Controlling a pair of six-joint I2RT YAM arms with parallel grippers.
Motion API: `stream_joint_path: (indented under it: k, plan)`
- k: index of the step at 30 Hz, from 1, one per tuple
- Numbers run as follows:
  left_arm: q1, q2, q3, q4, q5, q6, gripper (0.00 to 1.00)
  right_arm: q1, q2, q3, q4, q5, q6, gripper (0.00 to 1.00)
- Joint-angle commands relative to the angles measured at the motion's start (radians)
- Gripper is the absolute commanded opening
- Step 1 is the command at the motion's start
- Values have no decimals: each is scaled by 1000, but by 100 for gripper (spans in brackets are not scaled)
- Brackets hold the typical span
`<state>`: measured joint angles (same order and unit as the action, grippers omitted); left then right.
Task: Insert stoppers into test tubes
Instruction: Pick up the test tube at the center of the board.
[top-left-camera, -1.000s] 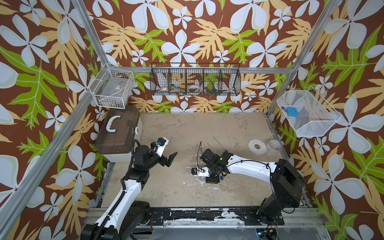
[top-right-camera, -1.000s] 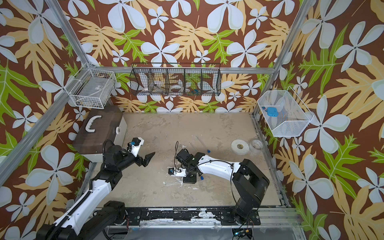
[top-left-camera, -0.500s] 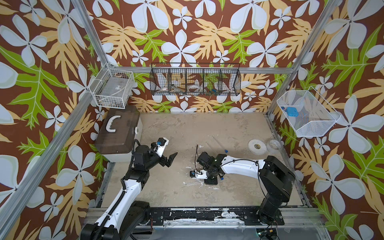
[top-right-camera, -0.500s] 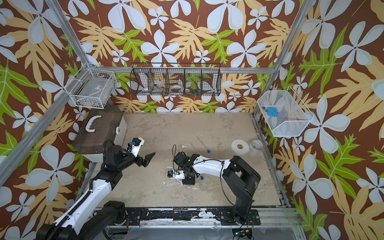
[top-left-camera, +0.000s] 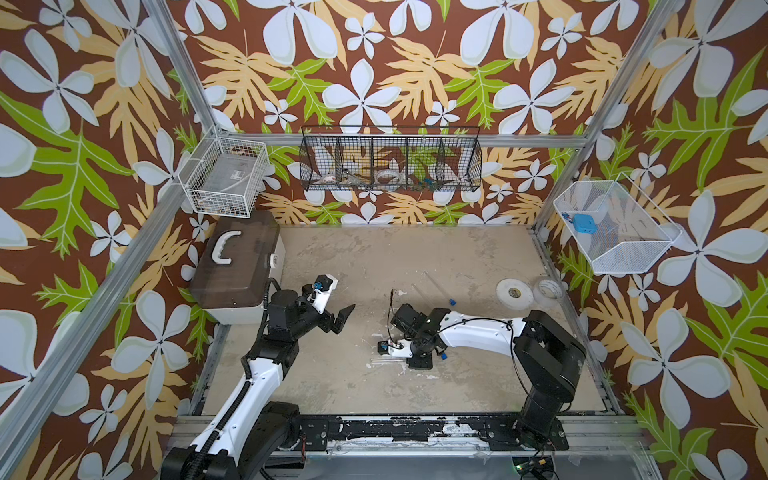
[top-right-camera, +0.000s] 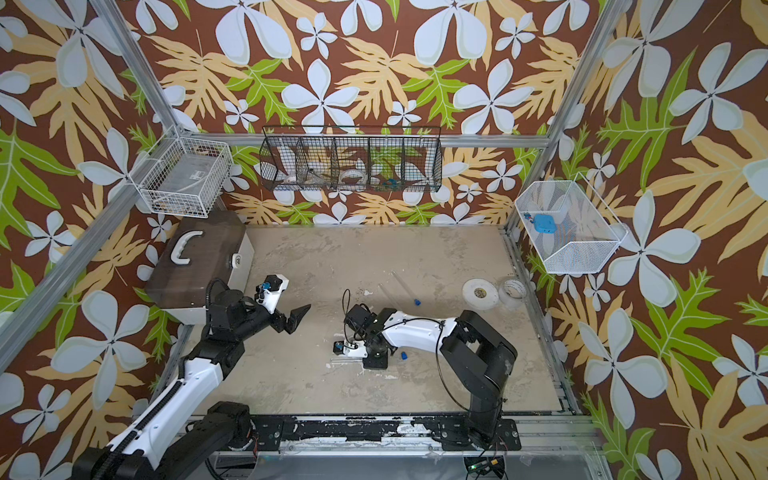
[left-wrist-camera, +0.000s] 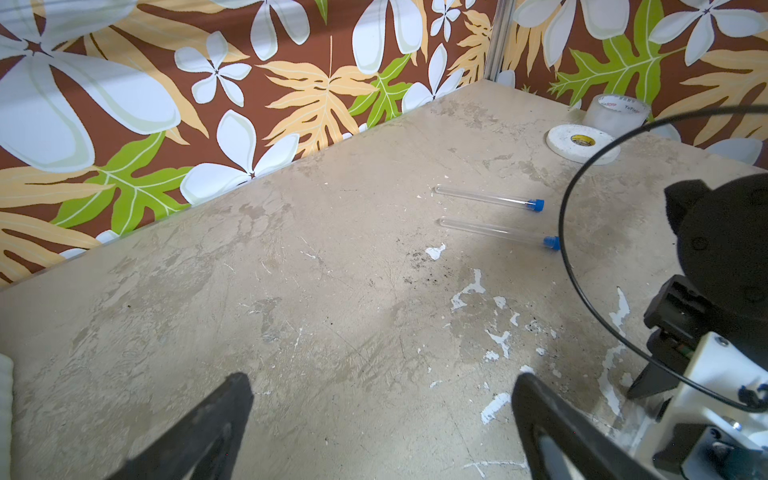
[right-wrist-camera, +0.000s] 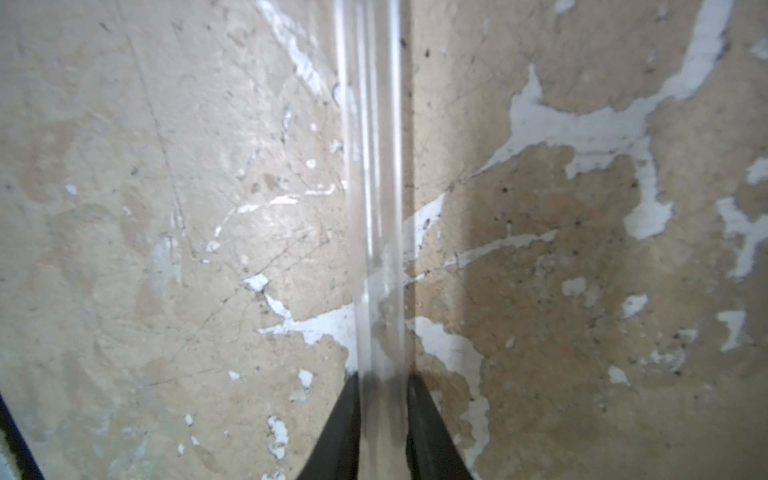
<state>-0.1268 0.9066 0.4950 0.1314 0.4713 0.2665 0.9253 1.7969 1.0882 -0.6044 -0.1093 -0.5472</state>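
The clear test tube's loose end (top-left-camera: 379, 360) sticks out from my right gripper's fingers, away from the loose blue stopper, for my left gripper to grab next.
A clear test tube (right-wrist-camera: 370, 166) lies flat on the table and runs between my right gripper's (right-wrist-camera: 383, 380) two black fingers, which press on both its sides. In both top views this gripper (top-left-camera: 417, 360) points down at the table, with the tube (top-left-camera: 384, 363) sticking out to its left. A loose blue stopper (top-left-camera: 444, 356) lies just right of it. Two more test tubes (left-wrist-camera: 488, 198) (left-wrist-camera: 494, 230) lie farther back, each with a blue stopper (left-wrist-camera: 538, 204) (left-wrist-camera: 551, 242) at its end. My left gripper (top-left-camera: 340, 318) hovers open and empty at middle left.
Two tape rolls (top-left-camera: 514, 293) (top-left-camera: 548, 288) sit at the right edge. A brown box with a white handle (top-left-camera: 237, 266) stands at the back left. Wire baskets hang on the walls; the right one (top-left-camera: 623, 257) holds a flat blue square (top-left-camera: 584, 223).
My right gripper's jaws have narrowed onto the test tube, and that arm has moved down. The left arm has not moved.
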Motion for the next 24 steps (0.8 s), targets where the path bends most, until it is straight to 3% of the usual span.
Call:
stream_joint_path:
  k: [1, 11, 15, 21, 24]
  plan:
    - [3, -1, -6, 28, -5, 0, 100, 1, 4, -4, -8, 22, 10, 21]
    - [1, 2, -1, 2, 49, 2, 100, 0, -8, 2, -14, 33, 7, 18]
    - [-2, 7, -11, -3, 181, 16, 100, 1, -56, -14, 2, 34, 2, 18]
    - [-7, 20, -42, -50, 480, 54, 100, -2, -147, -36, 13, 46, -16, 18]
    - [-14, 25, -64, -56, 547, 87, 99, -2, -193, -46, 15, 50, -26, 18]
